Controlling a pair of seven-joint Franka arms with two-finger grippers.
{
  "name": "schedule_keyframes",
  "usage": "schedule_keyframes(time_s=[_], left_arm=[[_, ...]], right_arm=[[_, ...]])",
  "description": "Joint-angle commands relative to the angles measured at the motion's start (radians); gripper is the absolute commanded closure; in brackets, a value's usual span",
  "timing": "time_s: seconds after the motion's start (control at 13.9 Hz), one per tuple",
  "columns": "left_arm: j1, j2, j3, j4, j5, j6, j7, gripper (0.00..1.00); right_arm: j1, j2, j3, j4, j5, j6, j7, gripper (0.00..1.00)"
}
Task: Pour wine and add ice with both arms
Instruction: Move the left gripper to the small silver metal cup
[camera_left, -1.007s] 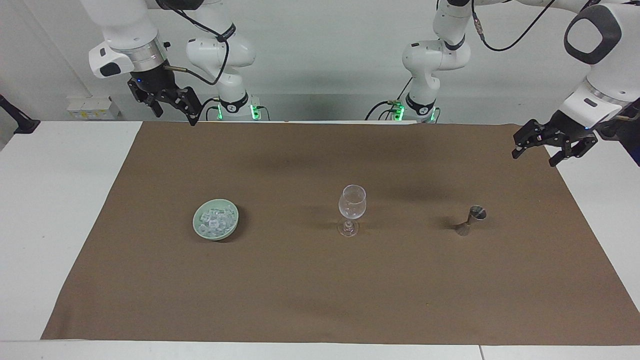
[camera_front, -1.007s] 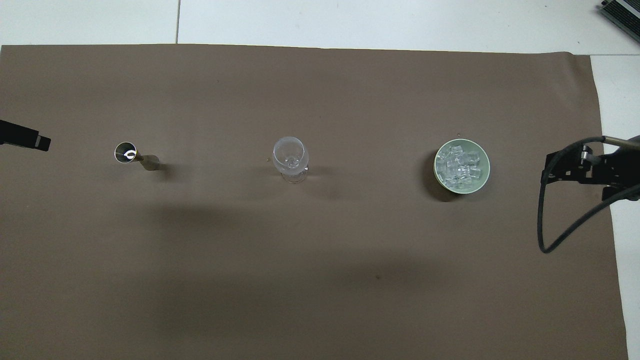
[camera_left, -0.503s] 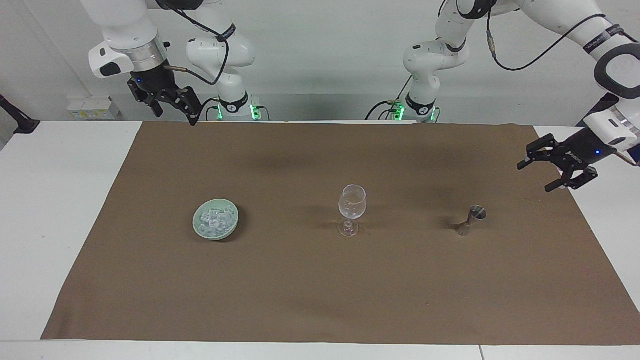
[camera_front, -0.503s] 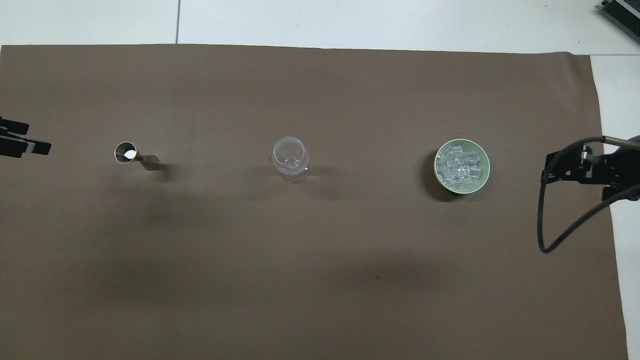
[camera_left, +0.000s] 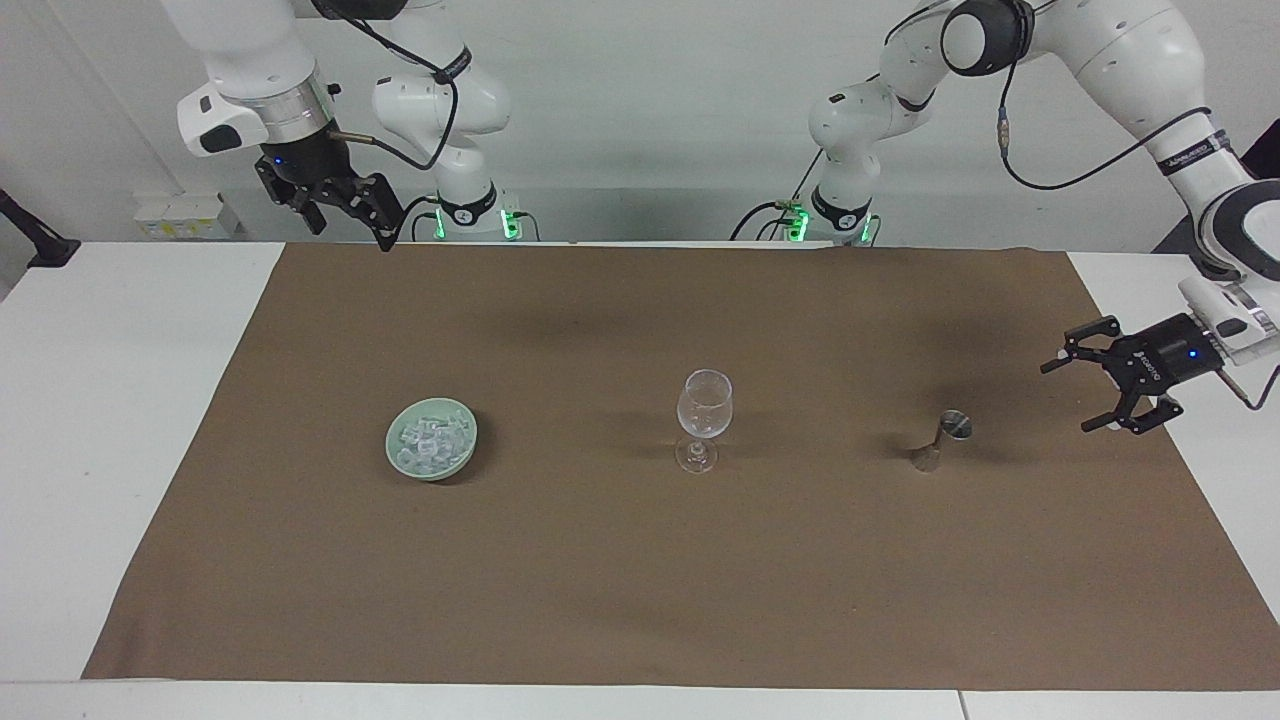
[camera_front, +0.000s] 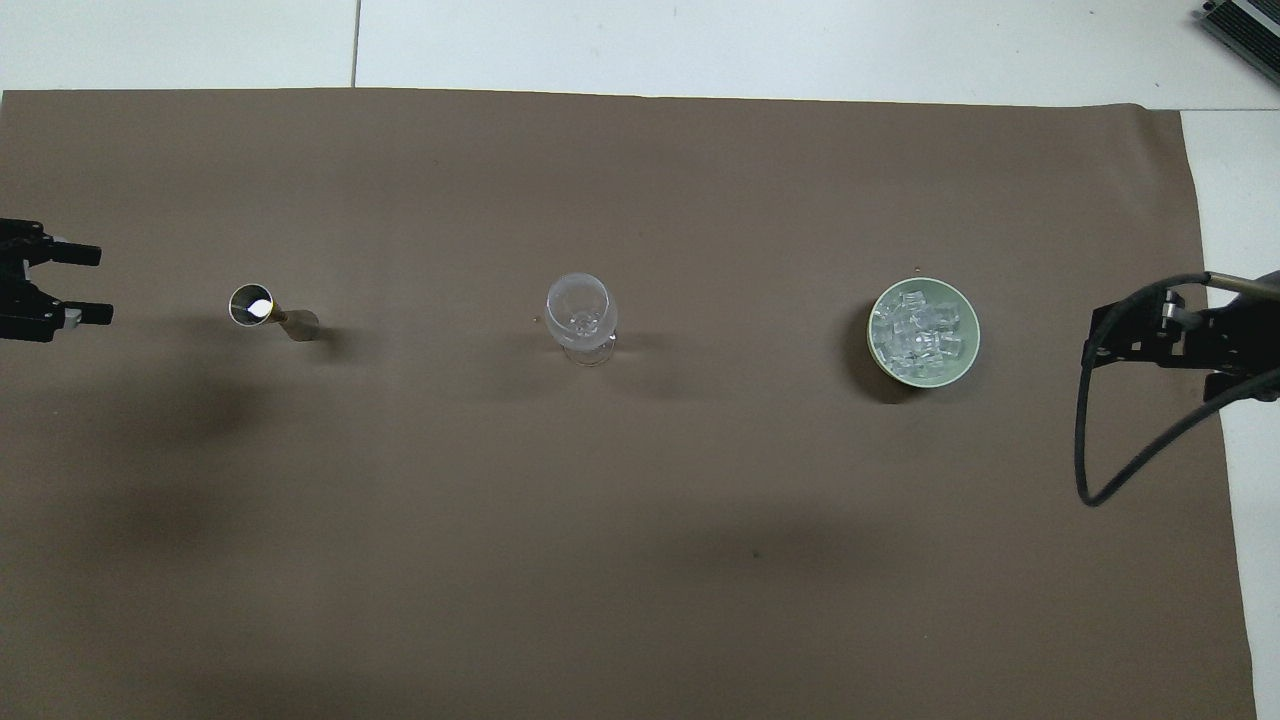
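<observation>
The metal jigger's narrow middle (camera_front: 280, 316), just below its upper cup, is the next place for my left gripper to go to and close.
An empty-looking clear wine glass (camera_left: 705, 415) (camera_front: 581, 318) stands mid-table. Toward the right arm's end sits a pale green bowl (camera_left: 392, 445) (camera_front: 972, 335) heaped with ice (camera_left: 430, 438) (camera_front: 920, 330). A small metal jigger (camera_left: 945, 440) (camera_front: 265, 310) stands toward the left arm's end. No wine shows; what the jigger holds cannot be seen. My left gripper (camera_left: 1065, 398) (camera_front: 103, 284) hangs well above the cloth, off to the side of the jigger, open and facing it. My right gripper (camera_left: 352, 235) (camera_front: 1095, 335) waits open, raised high over the cloth at the right arm's end.
A brown cloth (camera_left: 640, 580) covers most of the white table (camera_left: 120, 400). A black cable (camera_front: 1085, 460) loops down from the right arm's wrist. The three objects stand in one row across the middle of the cloth.
The left arm has swung down and brought its open gripper lower, but still higher than the jigger. The right arm, glass, bowl and jigger have not moved.
</observation>
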Motion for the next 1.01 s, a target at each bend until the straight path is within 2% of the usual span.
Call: schedule_keyframes(time_s=[0.0, 0.22, 0.36, 0.43, 0.5, 0.58, 0.79, 0.93], left_arm=[[0.044, 0.056, -0.02, -0.024, -0.123, -0.01, 0.154, 0.0], [0.078, 0.151, -0.027, -0.024, -0.261, -0.013, 0.258, 0.0], [0.119, 0.188, -0.067, -0.027, -0.298, -0.022, 0.333, 0.0], [0.145, 0.211, -0.098, -0.027, -0.313, -0.036, 0.382, 0.04], [0.165, 0.234, -0.115, -0.027, -0.316, -0.061, 0.439, 0.14], [0.17, 0.256, -0.123, -0.026, -0.326, -0.102, 0.479, 0.18], [0.182, 0.302, -0.145, -0.026, -0.358, -0.157, 0.493, 0.15], [0.181, 0.333, -0.155, -0.027, -0.379, -0.174, 0.569, 0.23]], right_arm=[[-0.012, -0.009, 0.005, -0.017, 0.027, 0.01, -0.03, 0.0], [-0.009, -0.009, 0.006, -0.017, 0.027, 0.024, -0.023, 0.0], [-0.007, -0.009, 0.005, -0.018, 0.027, 0.023, -0.022, 0.0], [-0.009, -0.009, 0.005, -0.017, 0.027, 0.023, -0.023, 0.0], [-0.01, -0.009, 0.005, -0.018, 0.027, 0.024, -0.026, 0.0], [-0.009, -0.009, 0.005, -0.018, 0.027, 0.023, -0.022, 0.0], [-0.012, -0.009, 0.003, -0.018, 0.026, 0.023, -0.032, 0.0], [-0.017, -0.009, 0.002, -0.018, 0.026, 0.024, -0.034, 0.0]])
